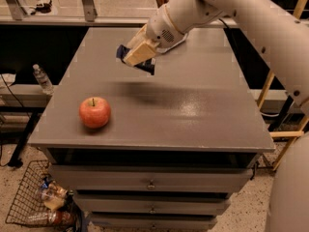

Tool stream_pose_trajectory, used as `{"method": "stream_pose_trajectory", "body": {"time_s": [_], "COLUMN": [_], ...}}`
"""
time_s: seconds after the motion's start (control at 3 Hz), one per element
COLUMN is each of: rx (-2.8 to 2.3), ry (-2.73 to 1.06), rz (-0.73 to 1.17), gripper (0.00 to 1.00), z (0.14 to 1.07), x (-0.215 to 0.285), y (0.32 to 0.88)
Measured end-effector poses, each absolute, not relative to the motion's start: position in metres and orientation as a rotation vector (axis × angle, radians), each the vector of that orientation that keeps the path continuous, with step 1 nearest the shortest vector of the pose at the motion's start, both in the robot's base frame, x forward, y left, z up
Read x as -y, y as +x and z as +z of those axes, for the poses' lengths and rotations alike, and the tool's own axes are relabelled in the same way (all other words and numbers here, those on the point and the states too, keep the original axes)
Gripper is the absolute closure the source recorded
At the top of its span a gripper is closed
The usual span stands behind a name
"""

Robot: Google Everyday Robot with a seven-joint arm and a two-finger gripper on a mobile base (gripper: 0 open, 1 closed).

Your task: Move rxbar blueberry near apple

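The robot's gripper needs to release the rxbar blueberry, still held well clear of the tabletop, on the grey table (129, 105) close beside the apple, toward the wooden legs.
The apple (94, 112), red-orange with a short dark stem, sits on the grey table (193, 115) near its front left corner. My gripper (138, 55) hangs above the table's middle-left, up and to the right of the apple. It is shut on the rxbar blueberry (144, 63), whose dark navy wrapper sticks out at both sides of the tan fingers (141, 52). The bar is held in the air, well clear of the tabletop, with its shadow below it.
A clear water bottle (42, 79) stands on a low shelf left of the table. A wire basket (34, 197) with wrapped items sits on the floor at front left. Wooden legs (270, 81) stand at the right. Drawers (149, 182) face me below the tabletop.
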State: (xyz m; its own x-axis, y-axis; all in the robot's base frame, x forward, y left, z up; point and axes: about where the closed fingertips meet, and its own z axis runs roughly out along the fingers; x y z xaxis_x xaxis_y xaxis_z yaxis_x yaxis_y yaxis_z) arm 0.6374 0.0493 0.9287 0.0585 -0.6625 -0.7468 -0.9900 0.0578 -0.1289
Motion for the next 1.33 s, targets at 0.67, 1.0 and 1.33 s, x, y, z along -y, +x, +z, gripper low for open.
{"method": "stream_pose_trajectory", "body": {"time_s": [0.67, 1.0, 1.33], "rx": [-1.550, -1.531, -1.530], "ry": [-1.954, -2.036, -2.092], "rz": [0.697, 0.749, 0.790], "gripper": [1.00, 1.00, 1.00], "z": [0.906, 0.892, 0.878], "x": [-0.068, -0.066, -0.063], "y": [0.590, 0.574, 0.564]}}
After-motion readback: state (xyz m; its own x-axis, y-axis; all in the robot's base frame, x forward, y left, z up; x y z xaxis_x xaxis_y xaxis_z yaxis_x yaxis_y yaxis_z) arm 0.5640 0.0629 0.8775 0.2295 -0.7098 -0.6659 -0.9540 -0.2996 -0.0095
